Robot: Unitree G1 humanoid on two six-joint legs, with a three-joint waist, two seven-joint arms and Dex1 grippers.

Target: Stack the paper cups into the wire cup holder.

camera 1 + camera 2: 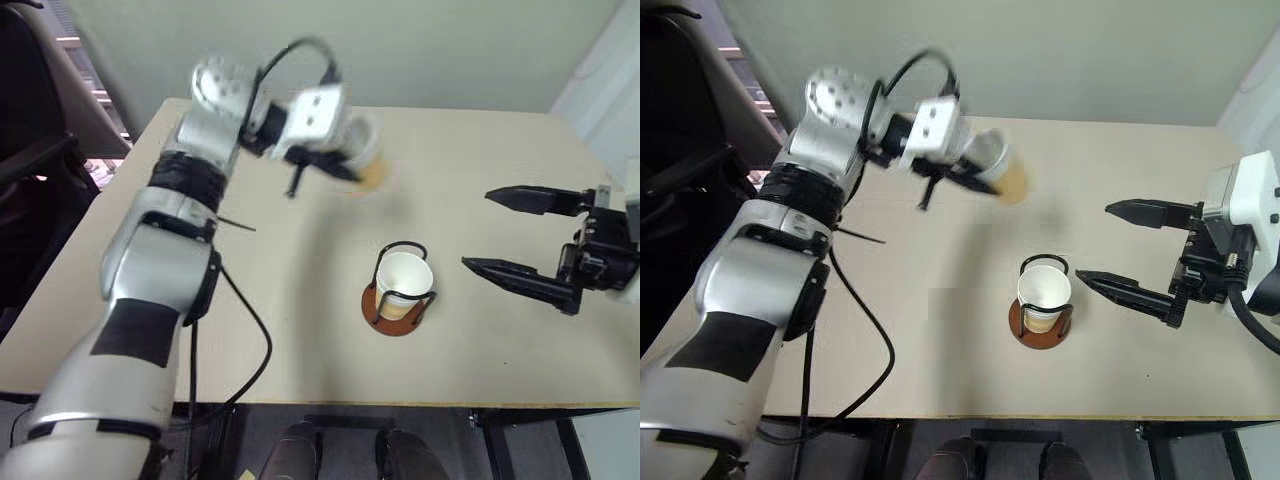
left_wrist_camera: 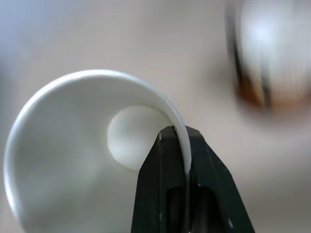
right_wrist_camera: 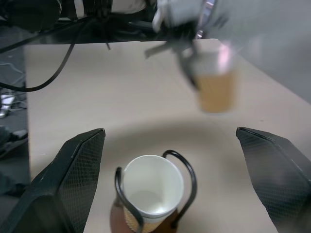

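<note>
My left gripper is to let go of the tan paper cup inside the other paper cup (image 1: pixel 405 273) (image 2: pixel 274 36) that stands in the wire cup holder.
My left gripper (image 1: pixel 343 163) is shut on the rim of a tan paper cup (image 1: pixel 368 166), held in the air above the far middle of the table and roughly upright. In the left wrist view its black fingers (image 2: pixel 165 184) pinch the white rim of this cup (image 2: pixel 68 150), one inside and one outside. The wire cup holder (image 1: pixel 399 318) stands on the table's near middle with another paper cup (image 1: pixel 405 281) upright inside its black loops. My right gripper (image 1: pixel 475 228) hovers just right of the holder, open and empty, its fingers (image 3: pixel 73 179) spread wide and pointing toward the holder (image 3: pixel 187 170).
The light wooden table (image 1: pixel 300 330) has its front edge close to me and its left edge beside a dark chair (image 1: pixel 30 170). A black cable (image 1: pixel 255 350) hangs from my left arm over the table's near left.
</note>
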